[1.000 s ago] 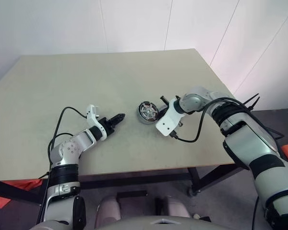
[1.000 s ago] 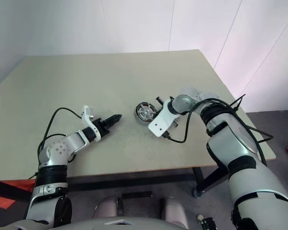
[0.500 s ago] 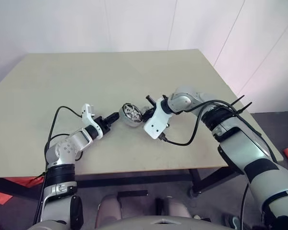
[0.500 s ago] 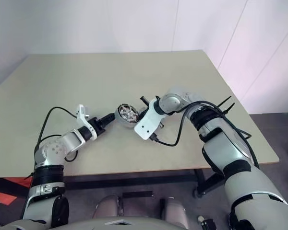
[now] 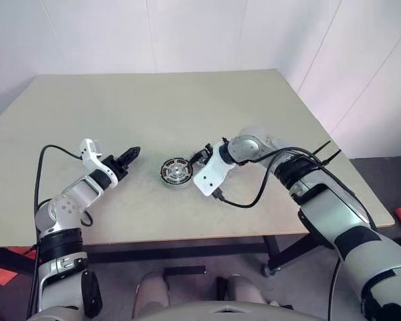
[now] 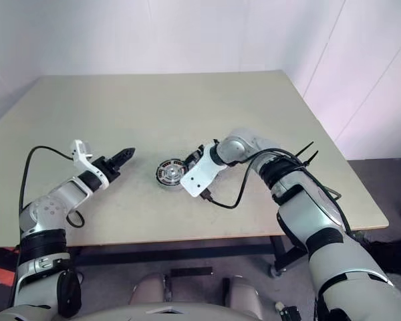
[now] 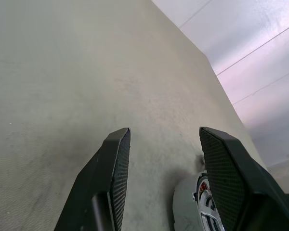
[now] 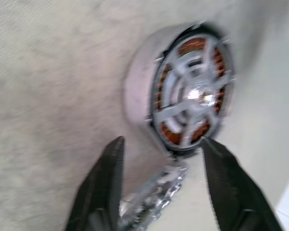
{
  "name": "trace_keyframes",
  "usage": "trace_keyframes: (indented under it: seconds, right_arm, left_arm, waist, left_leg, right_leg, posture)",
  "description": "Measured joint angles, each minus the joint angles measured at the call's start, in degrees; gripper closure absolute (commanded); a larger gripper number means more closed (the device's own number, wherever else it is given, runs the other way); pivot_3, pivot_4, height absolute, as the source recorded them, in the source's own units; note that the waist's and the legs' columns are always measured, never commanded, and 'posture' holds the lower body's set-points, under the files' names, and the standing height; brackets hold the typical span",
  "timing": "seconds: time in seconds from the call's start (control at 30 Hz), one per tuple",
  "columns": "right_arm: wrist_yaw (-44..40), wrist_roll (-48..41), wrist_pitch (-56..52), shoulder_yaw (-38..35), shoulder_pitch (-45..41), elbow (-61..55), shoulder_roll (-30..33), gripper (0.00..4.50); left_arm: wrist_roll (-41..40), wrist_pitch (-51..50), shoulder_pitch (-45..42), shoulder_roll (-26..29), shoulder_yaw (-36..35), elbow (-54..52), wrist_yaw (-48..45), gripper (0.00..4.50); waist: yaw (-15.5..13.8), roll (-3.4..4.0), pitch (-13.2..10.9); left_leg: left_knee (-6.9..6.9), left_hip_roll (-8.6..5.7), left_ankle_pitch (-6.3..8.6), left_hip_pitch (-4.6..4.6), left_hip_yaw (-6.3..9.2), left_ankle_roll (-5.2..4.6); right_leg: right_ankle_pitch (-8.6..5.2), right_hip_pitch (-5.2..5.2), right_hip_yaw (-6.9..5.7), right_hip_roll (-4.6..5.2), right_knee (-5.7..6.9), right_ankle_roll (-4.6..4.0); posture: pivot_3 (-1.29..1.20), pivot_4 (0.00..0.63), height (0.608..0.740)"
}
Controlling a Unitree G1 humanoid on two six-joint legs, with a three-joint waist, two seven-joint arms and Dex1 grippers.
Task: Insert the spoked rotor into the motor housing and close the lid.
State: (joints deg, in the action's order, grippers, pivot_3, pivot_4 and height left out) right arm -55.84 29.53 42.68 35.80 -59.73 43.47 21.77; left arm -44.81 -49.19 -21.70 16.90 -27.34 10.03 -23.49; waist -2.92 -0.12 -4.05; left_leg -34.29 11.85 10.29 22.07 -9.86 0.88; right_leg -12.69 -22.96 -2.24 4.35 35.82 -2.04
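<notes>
The lid is edge-on against the motor housing's rim; next my right gripper lays it back, then grabs its far rim (image 8: 134, 220) before flipping it over the rotor.
A round motor assembly (image 5: 175, 172) lies on the table (image 5: 187, 100) near its middle. In the right wrist view the silvery spoked rotor (image 8: 192, 94) sits inside the motor housing, whose copper windings (image 8: 192, 47) show between the spokes. A light-grey round shell (image 8: 138, 84), which looks like the lid, wraps its outer side. My right gripper (image 8: 162, 140) is open just beside the assembly, with the edge of a clear disc between its fingers. My left gripper (image 5: 129, 154) is open too, a hand's width to the left of the assembly and pointing past it.
A black cable (image 5: 254, 200) loops from my right wrist over the table's front right part. A clear plastic disc, seen edge-on (image 8: 154, 199), lies between my right fingers' bases. The table's front edge (image 5: 187, 234) runs close below both arms.
My right gripper carried the motor assembly leftwards, then opened and left it on the table. My left gripper, which touched the assembly half a second ago, drew back to the left.
</notes>
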Motion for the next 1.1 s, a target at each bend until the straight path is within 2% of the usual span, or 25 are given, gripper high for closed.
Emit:
trace_keyframes:
  seconds: [0.1, 0.2, 0.3, 0.47, 0.6, 0.77, 0.83, 0.93, 1.1]
  right_arm:
    - [-2.2, -5.5, -4.0, -3.8, 0.8, -6.5, 0.9, 0.02]
    - [-3.5, -10.2, -11.3, -8.1, 2.1, -11.1, 2.0, 0.02]
    - [-2.9, -15.7, -25.8, -14.2, 4.9, -13.7, 1.8, 0.02]
    - [0.6, -26.9, -60.4, -26.7, 11.8, -19.6, 0.8, 0.02]
    - [4.0, -39.6, -93.6, -39.3, 20.4, -31.8, 0.1, 0.02]
    - [14.6, -47.6, -125.6, -60.2, 22.4, -38.4, -9.5, 0.02]
    - [18.5, -47.9, -131.6, -66.0, 22.5, -40.0, -13.3, 0.02]
    - [24.0, -47.7, -134.6, -71.4, 23.5, -40.3, -18.4, 0.02]
    - [29.3, -48.2, -133.5, -73.9, 24.4, -39.8, -22.8, 0.02]
  left_arm:
    - [0.0, 0.1, 0.3, -1.5, 0.8, 0.0, 0.0, 2.07]
    - [0.0, 0.1, 0.6, -2.6, 2.3, 0.0, -0.1, 2.07]
    - [0.0, 0.2, 0.5, -3.4, 3.3, 0.0, -0.4, 2.07]
    - [0.3, 0.2, -0.2, -3.8, 5.6, 0.4, -1.3, 2.07]
    - [0.8, 0.2, -1.2, -3.2, 6.9, 2.1, -2.4, 2.07]
    - [1.4, 0.1, -3.2, -1.8, 7.8, 5.3, -3.9, 2.07]
    - [1.9, 0.1, -3.7, -1.2, 8.3, 5.8, -4.4, 2.07]
    - [2.3, -0.3, -4.1, -0.9, 9.0, 6.3, -4.8, 2.07]
    - [2.6, -0.9, -4.2, 0.0, 9.4, 6.6, -5.0, 2.07]
  waist:
    - [-0.1, -0.01, 0.0]
    - [-0.3, -0.05, 0.0]
    - [-0.7, -0.07, 0.0]
    - [-1.3, -0.06, 0.0]
    - [-2.6, -0.04, 0.0]
    - [-2.8, 0.03, 0.0]
    - [-2.9, 0.04, 0.0]
    - [-3.2, 0.07, 0.0]
    - [-3.0, 0.04, 0.1]
  left_leg:
    - [0.00, 0.00, 0.00, -0.01, 0.00, 0.00]
    - [0.00, 0.00, 0.00, -0.07, 0.01, 0.00]
    - [0.00, 0.00, 0.00, -0.24, 0.01, 0.00]
    - [0.04, 0.00, -0.03, -0.46, 0.02, 0.04]
    - [0.22, 0.00, -0.07, -0.63, 0.01, 0.13]
    - [0.54, -0.01, -0.32, -0.94, 0.00, 0.54]
    - [0.85, -0.03, -0.58, -1.09, 0.00, 0.94]
    - [1.26, -0.04, -0.80, -1.15, 0.01, 1.29]
    - [1.55, -0.04, -0.89, -1.17, 0.02, 1.44]
  right_leg:
    - [0.00, 0.01, 0.00, -0.01, 0.00, 0.00]
    - [0.00, 0.09, 0.00, -0.01, -0.01, 0.00]
    - [0.00, 0.27, 0.01, -0.02, -0.02, 0.00]
    - [0.00, 0.47, 0.04, -0.02, -0.03, 0.00]
    - [0.00, 0.59, 0.04, -0.05, -0.14, 0.01]
    - [-0.01, 0.58, 0.06, -0.07, -0.03, 0.04]
    - [-0.10, 0.59, 0.09, -0.07, -0.07, 0.21]
    - [-0.23, 0.50, 0.08, -0.07, -0.10, 0.44]
    - [-0.13, 0.37, 0.09, -0.09, -0.13, 0.26]
  posture:
    - [0.00, 0.000, 0.740]
    - [0.00, 0.000, 0.740]
    - [0.00, 0.000, 0.740]
    - [0.00, 0.000, 0.740]
    - [0.00, 0.000, 0.740]
    - [0.00, 0.000, 0.740]
    - [0.00, 0.000, 0.740]
    - [0.00, 0.000, 0.740]
    - [0.00, 0.000, 0.740]
